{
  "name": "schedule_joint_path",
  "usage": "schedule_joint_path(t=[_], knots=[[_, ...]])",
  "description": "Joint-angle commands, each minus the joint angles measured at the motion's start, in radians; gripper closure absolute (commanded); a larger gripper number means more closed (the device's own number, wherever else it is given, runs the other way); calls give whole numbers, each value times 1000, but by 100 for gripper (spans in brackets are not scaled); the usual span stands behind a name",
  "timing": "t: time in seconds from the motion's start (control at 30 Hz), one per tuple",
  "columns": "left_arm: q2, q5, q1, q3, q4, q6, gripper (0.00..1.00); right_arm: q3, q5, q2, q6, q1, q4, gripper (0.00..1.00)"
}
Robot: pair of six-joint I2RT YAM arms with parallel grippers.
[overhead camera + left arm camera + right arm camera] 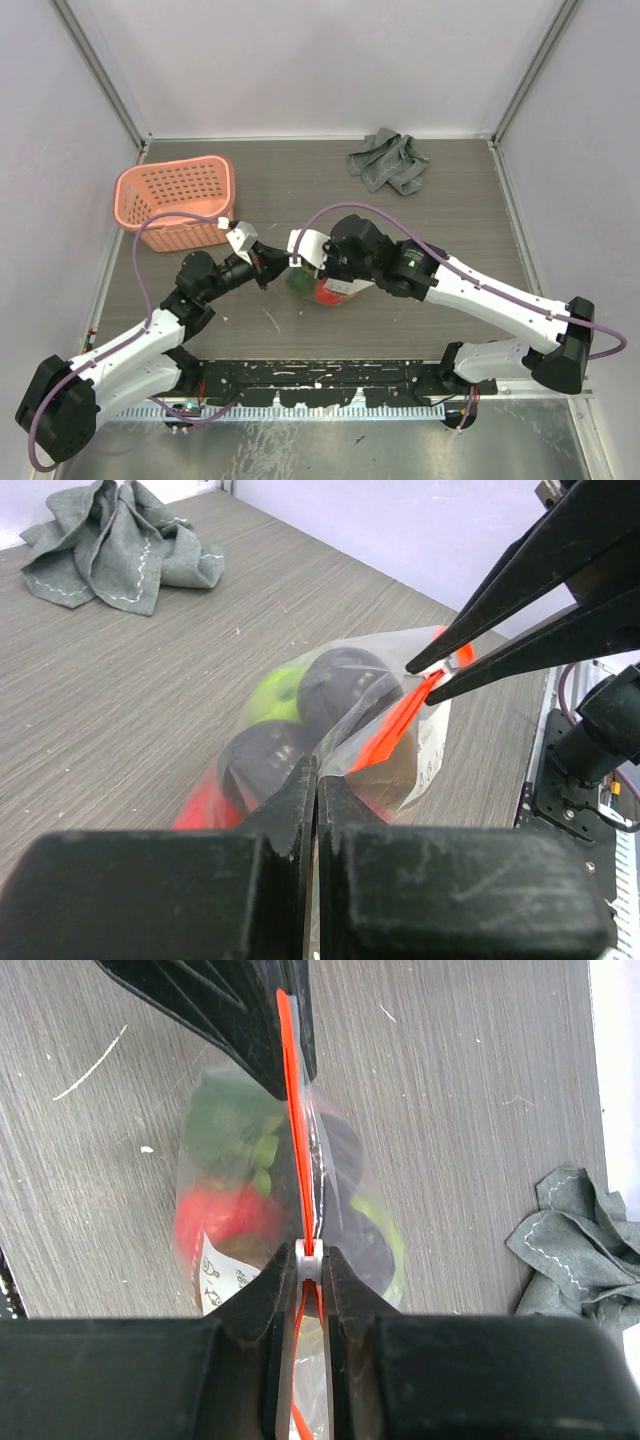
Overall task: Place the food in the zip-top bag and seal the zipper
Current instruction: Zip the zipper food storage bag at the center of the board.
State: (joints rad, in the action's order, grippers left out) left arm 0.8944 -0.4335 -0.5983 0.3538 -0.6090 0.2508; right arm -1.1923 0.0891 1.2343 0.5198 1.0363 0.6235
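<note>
I have the clear film beside the red-orange zipper's end pinched in my left gripper, so it should open and take the zipper itself point(360, 761) before my right gripper pulls the slider.
The clear zip-top bag point(328, 292) hangs between my two grippers at mid-table. The food is inside it: a red piece point(222, 1215), green pieces point(228, 1120) and dark ones point(340, 685). The red-orange zipper point(296, 1150) runs taut between the grippers. My left gripper point(316, 770) is shut on the bag's mouth edge at one end of the zipper. My right gripper point(311, 1256) is shut on the small white slider tab point(310, 1257); the strip behind the slider is still parted. In the top view the left gripper point(272, 262) and right gripper point(298, 262) are close together.
A pink perforated basket point(178, 205) stands at the back left. A crumpled grey cloth point(390, 160) lies at the back right; it also shows in the left wrist view point(115, 545) and the right wrist view point(580, 1245). White walls enclose the table.
</note>
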Motion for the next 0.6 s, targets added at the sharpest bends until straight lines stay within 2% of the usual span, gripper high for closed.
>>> schedule_joint_path(t=[0.0,0.23,0.53,0.57], knots=[[-24,117,12,-6,6,-11,100,11,62,-60,-25,-14,43,98],[-21,142,17,-3,28,-4,100,34,91,-78,-65,-28,77,98],[-11,53,17,-7,-18,-19,100,57,94,-93,-96,-33,76,98],[-8,37,17,-4,-16,-26,98,54,90,-93,-95,-34,75,98]])
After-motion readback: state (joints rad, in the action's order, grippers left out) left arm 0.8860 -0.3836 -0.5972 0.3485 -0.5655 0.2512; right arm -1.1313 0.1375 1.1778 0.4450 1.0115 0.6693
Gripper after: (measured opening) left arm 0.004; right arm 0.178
